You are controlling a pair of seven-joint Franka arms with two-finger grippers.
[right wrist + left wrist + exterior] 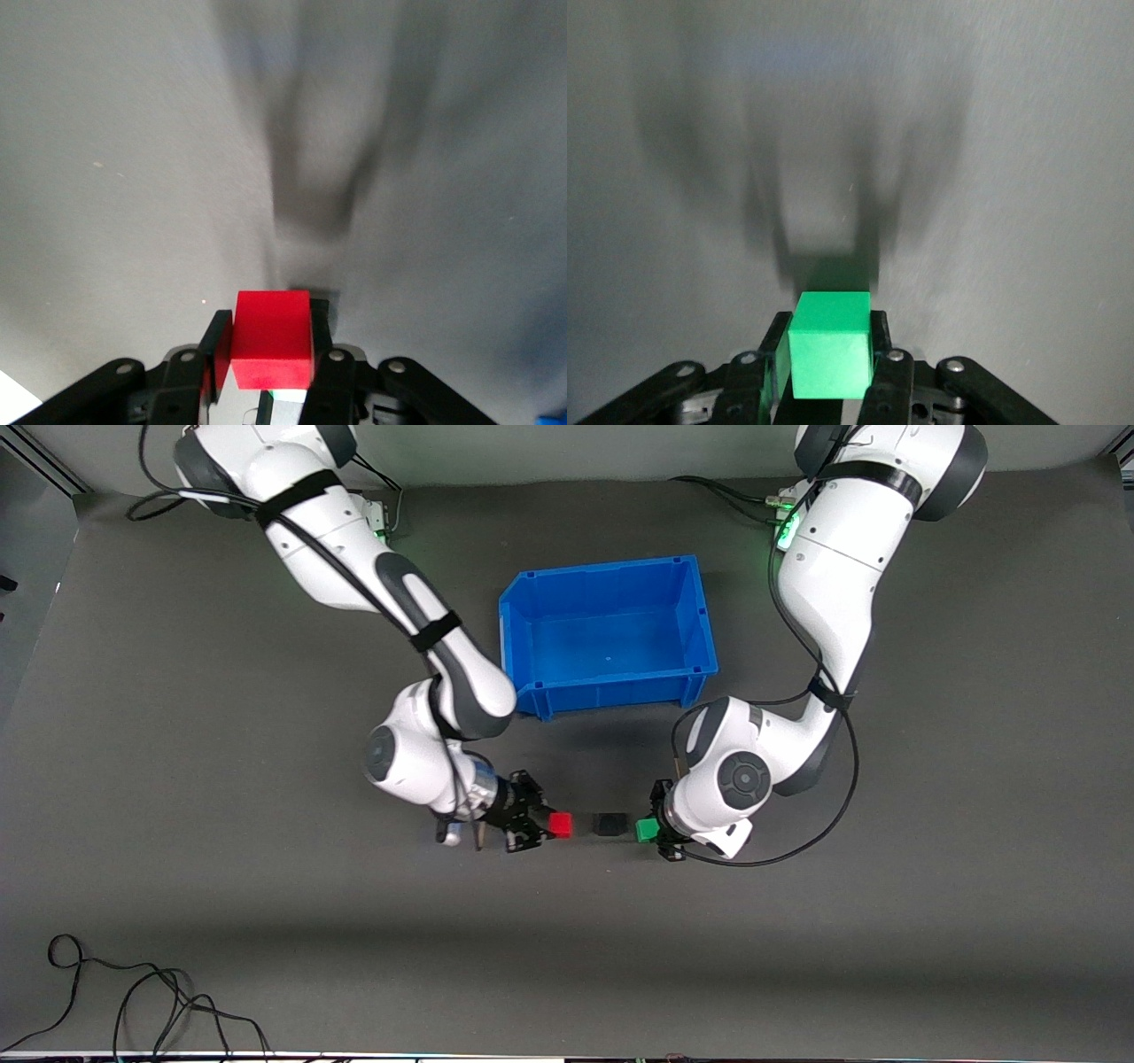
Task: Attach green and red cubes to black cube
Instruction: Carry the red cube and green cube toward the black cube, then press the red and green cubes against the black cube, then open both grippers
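My left gripper is going to let go of the green cube on the table, right up against the black cube's side opposite the red cube (630, 825).
The black cube (608, 824) sits on the dark table, nearer to the front camera than the blue bin. My right gripper (551, 825) is shut on the red cube (560, 825), held level beside the black cube on the side toward the right arm's end, with a small gap. In the right wrist view the red cube (272, 339) sits between the fingers. My left gripper (654, 830) is shut on the green cube (647, 830), beside the black cube toward the left arm's end, also with a small gap. The green cube (830, 345) fills the jaws in the left wrist view.
A blue bin (532, 598) stands open and empty, farther from the front camera than the cubes. A black cable (133, 992) lies coiled near the table's front edge toward the right arm's end.
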